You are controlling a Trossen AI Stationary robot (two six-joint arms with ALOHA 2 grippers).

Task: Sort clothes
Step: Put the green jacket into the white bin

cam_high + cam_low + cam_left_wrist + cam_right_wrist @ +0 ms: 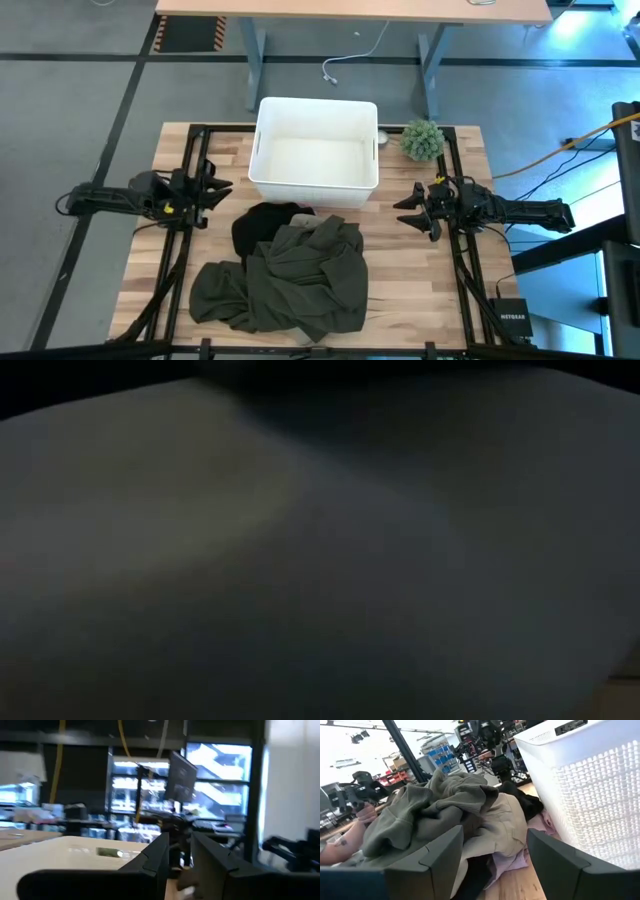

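Next, I close my left gripper on the far middle part (309,248) of the dark olive garment, just nearer than the khaki garment.
The clothes lie in a pile on the table's near middle. A dark olive garment (290,285) is on top, a black one (265,222) sticks out at the far left, and a khaki one (327,226) shows at the far side. In the right wrist view the olive garment (435,805) lies over the khaki one (507,827), with the black one (526,802) behind and a pink one (512,860) underneath on the table. My left gripper (224,190) is left of the pile, narrowly open and empty. My right gripper (404,212) is right of the pile, open and empty.
A white plastic bin (315,150) stands at the table's far middle, with a small green plant (422,140) to its right. A person's arm (347,837) shows beyond the table's near side. The low view shows only a dim grey surface close to the camera.
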